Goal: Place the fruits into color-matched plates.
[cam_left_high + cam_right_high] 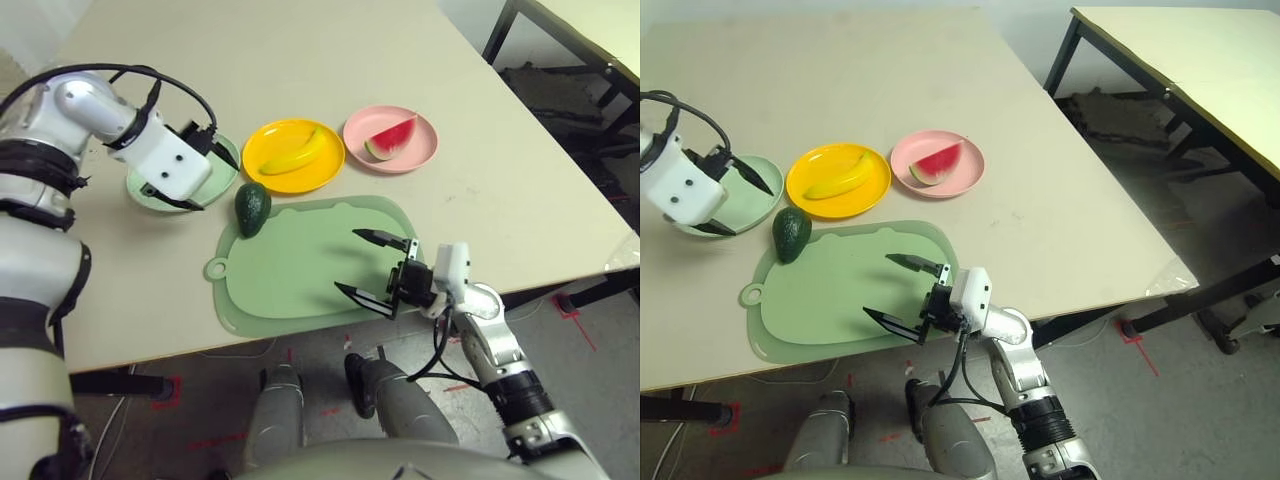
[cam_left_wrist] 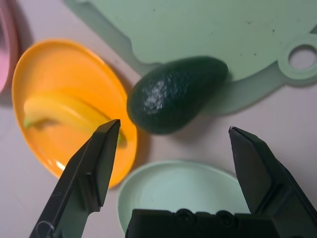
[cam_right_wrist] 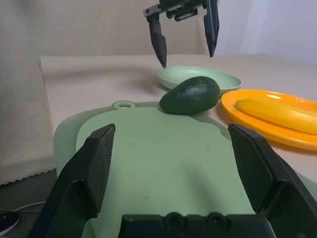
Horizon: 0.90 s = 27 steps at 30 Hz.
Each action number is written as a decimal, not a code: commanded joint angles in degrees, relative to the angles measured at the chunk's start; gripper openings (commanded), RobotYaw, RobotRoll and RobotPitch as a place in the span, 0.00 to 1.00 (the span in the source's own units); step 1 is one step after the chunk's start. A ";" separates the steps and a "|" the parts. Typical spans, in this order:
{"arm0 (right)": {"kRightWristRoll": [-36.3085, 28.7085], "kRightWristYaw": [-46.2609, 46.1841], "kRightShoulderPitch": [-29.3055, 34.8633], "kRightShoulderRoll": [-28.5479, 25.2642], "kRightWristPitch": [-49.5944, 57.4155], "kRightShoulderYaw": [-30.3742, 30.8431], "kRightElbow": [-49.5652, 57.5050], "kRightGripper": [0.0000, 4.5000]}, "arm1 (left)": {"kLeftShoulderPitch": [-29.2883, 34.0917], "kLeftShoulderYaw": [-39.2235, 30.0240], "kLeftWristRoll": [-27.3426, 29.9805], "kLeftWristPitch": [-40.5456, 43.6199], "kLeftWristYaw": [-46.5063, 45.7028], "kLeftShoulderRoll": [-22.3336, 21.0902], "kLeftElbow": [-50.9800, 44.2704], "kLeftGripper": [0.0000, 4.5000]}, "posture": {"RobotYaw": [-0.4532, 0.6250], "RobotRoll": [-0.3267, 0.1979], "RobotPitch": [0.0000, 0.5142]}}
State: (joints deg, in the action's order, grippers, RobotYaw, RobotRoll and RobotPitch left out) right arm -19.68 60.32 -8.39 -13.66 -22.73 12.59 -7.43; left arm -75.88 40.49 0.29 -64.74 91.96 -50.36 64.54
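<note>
Next, I swing my left gripper back and try to grip the avocado's body (image 1: 253,209), since it hangs empty over the mint green plate while the avocado lies at the mat's corner.
The dark green avocado (image 1: 252,208) lies on its side at the back left corner of the mat, just beside the empty mint green plate (image 1: 229,152). My left gripper (image 1: 212,182) hangs open above that plate, holding nothing, with the avocado (image 2: 173,94) a short way beyond its fingertips. On the yellow-orange plate (image 1: 270,140) rests the banana (image 1: 297,154). The watermelon wedge (image 1: 391,137) sits in the pink plate (image 1: 420,150). Over the mat's front right part, my right gripper (image 1: 368,263) is open and empty, pointing toward the avocado (image 3: 190,94).
A pale green cutting mat (image 1: 300,270) with a hanging hole lies near the table's front edge (image 1: 200,345). A second table (image 1: 1200,60) with black legs stands at the right, across a gap of floor. Black cables loop over my left wrist (image 1: 150,85).
</note>
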 commanded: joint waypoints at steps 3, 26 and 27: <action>0.98 -1.04 0.97 0.03 0.05 0.57 0.34 1.00 | -0.04 -1.85 -5.72 -7.99 0.17 2.01 2.86 1.00 | 0.29 0.62 0.33; 1.75 -1.96 0.73 -0.43 -0.08 1.26 1.27 1.00 | -2.91 -0.15 -36.87 -19.01 -31.21 4.58 5.45 1.00 | 0.27 0.62 0.34; 1.76 -1.91 0.63 -0.43 -0.04 1.26 1.22 1.00 | -3.03 0.26 -38.42 -18.94 -32.40 4.44 5.27 1.00 | 0.27 0.62 0.34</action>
State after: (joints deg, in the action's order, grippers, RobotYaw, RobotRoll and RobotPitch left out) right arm -18.21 57.99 -8.14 -13.78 -22.86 13.06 -7.05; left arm -78.19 39.69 -35.35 -83.31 61.34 -45.56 69.87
